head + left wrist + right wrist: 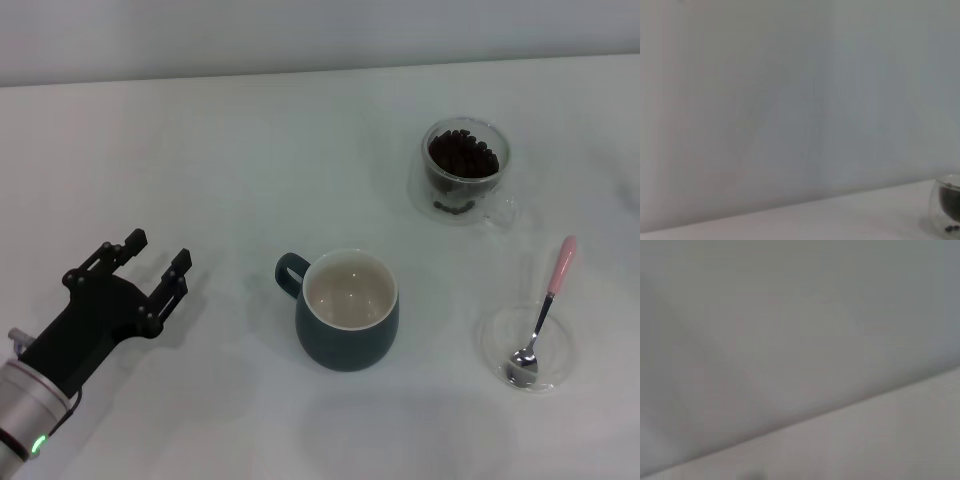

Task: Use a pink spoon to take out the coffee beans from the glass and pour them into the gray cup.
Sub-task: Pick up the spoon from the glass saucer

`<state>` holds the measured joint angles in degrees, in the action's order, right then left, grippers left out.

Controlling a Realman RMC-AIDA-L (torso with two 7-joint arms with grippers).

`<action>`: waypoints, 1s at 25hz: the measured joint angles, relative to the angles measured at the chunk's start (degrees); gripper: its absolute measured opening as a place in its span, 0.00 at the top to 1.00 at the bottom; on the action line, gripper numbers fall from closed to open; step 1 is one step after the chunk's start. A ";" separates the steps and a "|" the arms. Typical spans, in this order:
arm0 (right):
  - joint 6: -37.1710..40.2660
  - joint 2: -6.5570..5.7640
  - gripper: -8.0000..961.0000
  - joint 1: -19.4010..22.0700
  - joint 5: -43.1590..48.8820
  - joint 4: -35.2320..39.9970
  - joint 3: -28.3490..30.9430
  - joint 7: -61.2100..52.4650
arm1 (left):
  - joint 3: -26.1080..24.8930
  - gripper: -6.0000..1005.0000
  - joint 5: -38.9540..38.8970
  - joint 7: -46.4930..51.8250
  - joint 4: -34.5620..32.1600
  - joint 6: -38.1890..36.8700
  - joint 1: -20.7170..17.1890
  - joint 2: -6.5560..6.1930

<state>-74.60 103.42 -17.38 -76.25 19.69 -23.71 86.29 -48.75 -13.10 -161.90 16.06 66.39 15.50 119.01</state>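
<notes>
I will move my right gripper to the pink spoon next and close it near the far end of its pink handle (567, 252), away from the clear dish.
The glass (465, 170) with dark coffee beans (462, 155) stands at the back right of the white table; its edge also shows in the left wrist view (947, 205). The gray cup (347, 310) stands in the middle, handle to the left, its off-white inside empty. The pink spoon (545, 310) lies at the right with its metal bowl in a shallow clear dish (527, 348) and its pink handle pointing to the back. My left gripper (160, 262) is open and empty at the front left, well apart from the cup. My right gripper is out of view.
A grey wall runs behind the table's far edge (320, 72). The right wrist view shows only bare wall and table surface.
</notes>
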 joint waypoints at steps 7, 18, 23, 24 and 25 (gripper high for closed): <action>-7.92 -0.63 0.19 -2.31 7.77 -0.45 -4.52 -8.92 | -2.68 0.41 0.27 0.00 -0.05 0.50 0.75 -0.16; -6.50 2.92 0.20 -3.52 14.45 -0.45 -5.48 -10.21 | -4.19 0.41 0.49 0.01 -0.52 0.57 2.34 -0.47; -6.15 3.48 0.20 -3.54 14.56 -0.44 -5.54 -10.26 | -4.22 0.41 0.51 0.01 -1.33 0.59 2.41 -0.43; -6.03 3.57 0.20 -3.54 14.57 -0.45 -5.56 -10.26 | -4.23 0.41 0.50 0.01 -1.49 0.59 2.43 -0.41; -5.70 3.63 0.20 -3.54 14.58 -0.45 -5.57 -10.27 | -4.23 0.41 0.50 0.01 -1.53 0.59 2.43 -0.40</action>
<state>-80.30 107.04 -20.92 -61.67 19.25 -29.27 76.02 -52.98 -12.60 -161.89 14.53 66.98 17.93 118.62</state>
